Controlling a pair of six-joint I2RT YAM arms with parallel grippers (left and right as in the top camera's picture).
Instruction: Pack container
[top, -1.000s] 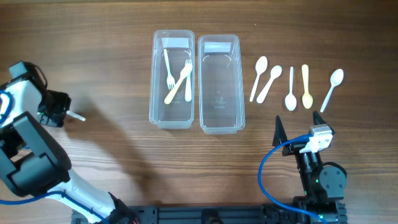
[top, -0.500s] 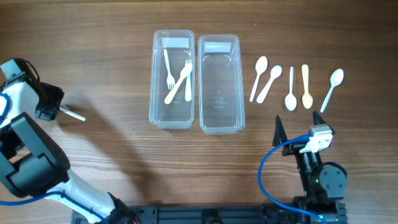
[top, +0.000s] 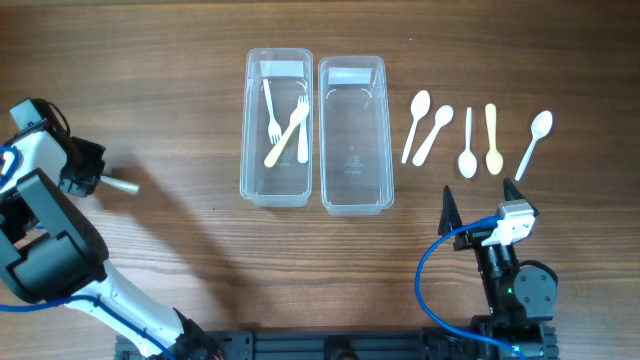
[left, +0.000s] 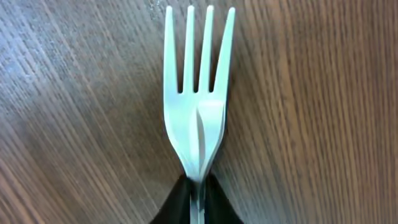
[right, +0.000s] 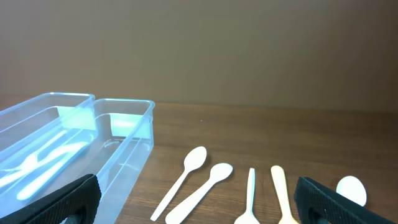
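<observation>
My left gripper is holding the white plastic fork just above the wood. It will let go of it between the other white fork and the yellow fork (top: 278, 133) in their container.
My left gripper (top: 92, 176) is at the far left of the table, shut on a white plastic fork (left: 198, 93) whose tines point away from the jaws just above the wood; its end shows in the overhead view (top: 123, 185). Two clear containers stand at the centre: the left one (top: 252, 180) holds three forks (top: 287, 127), the right one (top: 375, 190) is empty. Several spoons (top: 468, 140) lie to their right, also in the right wrist view (right: 214, 183). My right gripper (right: 199, 202) is open and empty, near the front edge below the spoons.
Bare wood lies between my left gripper and the containers. The right arm's base with its blue cable (top: 430, 270) sits at the front right. The left arm's body (top: 50, 250) fills the front left corner.
My left gripper shifted slightly sideways and down and closed on the fork at the far left edge. The right arm, containers and spoons have not moved.
</observation>
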